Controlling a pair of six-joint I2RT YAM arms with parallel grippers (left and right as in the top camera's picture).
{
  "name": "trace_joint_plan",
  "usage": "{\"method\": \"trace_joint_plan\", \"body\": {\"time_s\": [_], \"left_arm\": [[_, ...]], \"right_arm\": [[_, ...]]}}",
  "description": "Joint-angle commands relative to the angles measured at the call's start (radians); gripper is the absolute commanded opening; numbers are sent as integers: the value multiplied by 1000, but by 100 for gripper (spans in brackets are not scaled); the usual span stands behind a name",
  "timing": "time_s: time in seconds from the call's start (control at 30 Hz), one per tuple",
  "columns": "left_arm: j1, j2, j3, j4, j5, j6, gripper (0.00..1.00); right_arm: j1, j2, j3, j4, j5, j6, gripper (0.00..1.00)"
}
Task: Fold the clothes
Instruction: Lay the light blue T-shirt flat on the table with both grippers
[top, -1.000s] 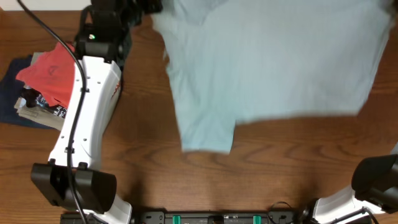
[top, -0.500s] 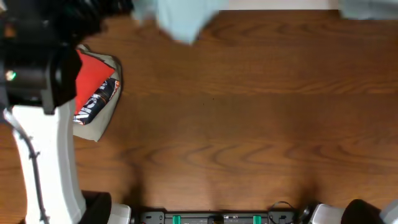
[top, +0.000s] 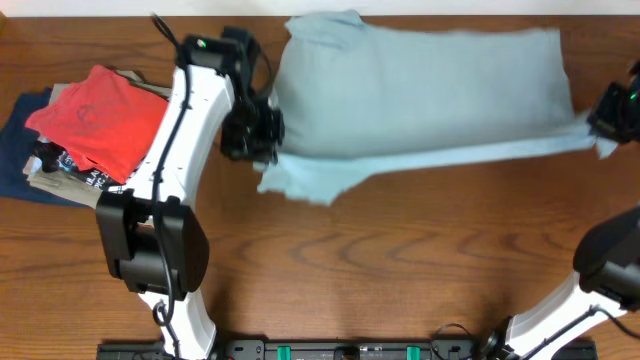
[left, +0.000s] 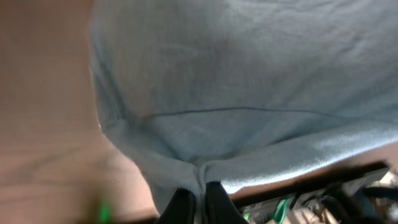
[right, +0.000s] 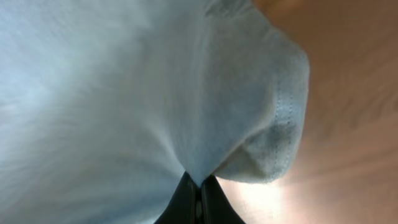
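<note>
My left gripper should release the pinched edge of the light blue T-shirt, which lies spread across the table, over the shirt's loose flap (top: 308, 163) on the table.
A light blue T-shirt (top: 420, 90) lies spread across the far middle of the table, folded over itself, with a loose flap (top: 310, 180) hanging toward the front left. My left gripper (top: 262, 140) is shut on the shirt's left edge; the left wrist view shows the fabric (left: 236, 81) pinched between the fingers (left: 200, 193). My right gripper (top: 606, 125) is shut on the shirt's right edge, stretching it; the right wrist view shows the hem (right: 273, 143) bunched at the closed fingertips (right: 198, 186).
A pile of clothes sits at the far left: a red garment (top: 95, 115) on top of dark blue (top: 20, 165) and printed pieces. Bare wooden table (top: 400, 270) lies in front of the shirt.
The shirt was lifted high almost out of view half a second ago and now lies back down on the table, folded over. Both arms have come down with it.
</note>
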Motion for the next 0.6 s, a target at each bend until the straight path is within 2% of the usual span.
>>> {"method": "trace_joint_plan", "body": {"time_s": [0.0, 0.33, 0.57], "left_arm": [[3, -19, -127, 17, -5, 34, 6], [1, -50, -360, 35, -6, 42, 6], [-2, -179, -513, 70, -5, 37, 6]], "right_arm": [[5, 39, -30, -44, 69, -24, 1], [-44, 46, -399, -2, 129, 34, 1], [-142, 15, -567, 19, 126, 60, 1]]}}
